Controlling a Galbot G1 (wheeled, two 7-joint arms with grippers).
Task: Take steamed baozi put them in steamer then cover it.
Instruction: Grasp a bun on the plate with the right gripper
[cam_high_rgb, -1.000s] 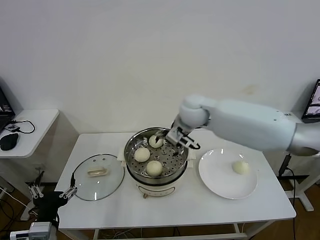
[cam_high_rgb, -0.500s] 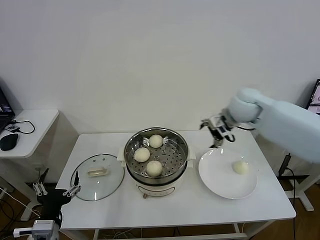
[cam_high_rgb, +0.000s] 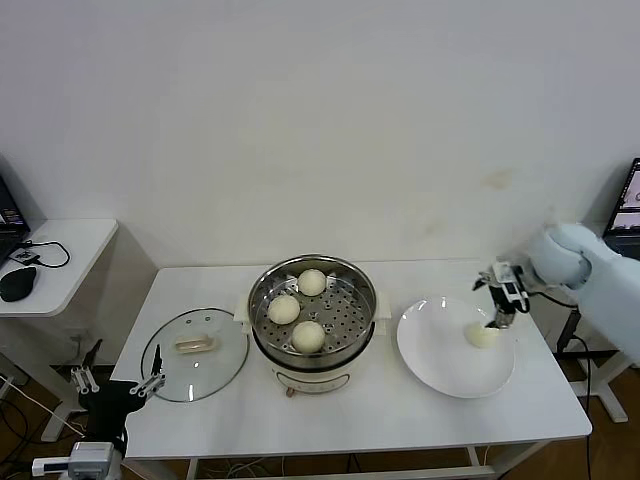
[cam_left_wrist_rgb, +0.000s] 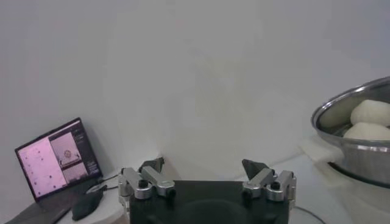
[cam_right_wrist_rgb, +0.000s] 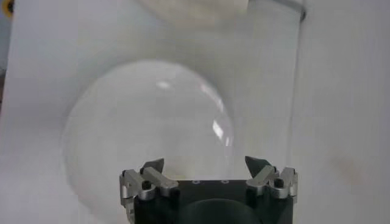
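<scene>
The baozi (cam_high_rgb: 483, 334) lying on the white plate still belongs in the steamer, so my right gripper should close on that baozi's opposite sides to grasp it.
The steamer (cam_high_rgb: 350, 330) stands mid-table with three steamed baozi on its perforated tray: one at the back (cam_high_rgb: 312, 282), one on the left (cam_high_rgb: 285, 309), one at the front (cam_high_rgb: 308, 336). Another baozi (cam_high_rgb: 482, 335) lies on the white plate (cam_high_rgb: 440, 350). My right gripper (cam_high_rgb: 497, 308) hovers just above that baozi, open and empty; the right wrist view shows its jaws (cam_right_wrist_rgb: 205, 163) spread over the plate (cam_right_wrist_rgb: 146, 122). The cover (cam_high_rgb: 195, 352) lies flat on the table left of the steamer. My left gripper (cam_high_rgb: 115, 385) is held well above the table's left front corner, open (cam_left_wrist_rgb: 203, 165).
A side table (cam_high_rgb: 60, 250) with a mouse and cables stands to the left. The left wrist view shows a laptop (cam_left_wrist_rgb: 58, 158) and the steamer's rim (cam_left_wrist_rgb: 350, 106). The wall runs close behind the table. A monitor edge (cam_high_rgb: 628, 200) shows at far right.
My right arm has swung from over the steamer's back rim across to the plate. It came away empty, and the steamer's three baozi have not moved. The left arm barely shifted.
</scene>
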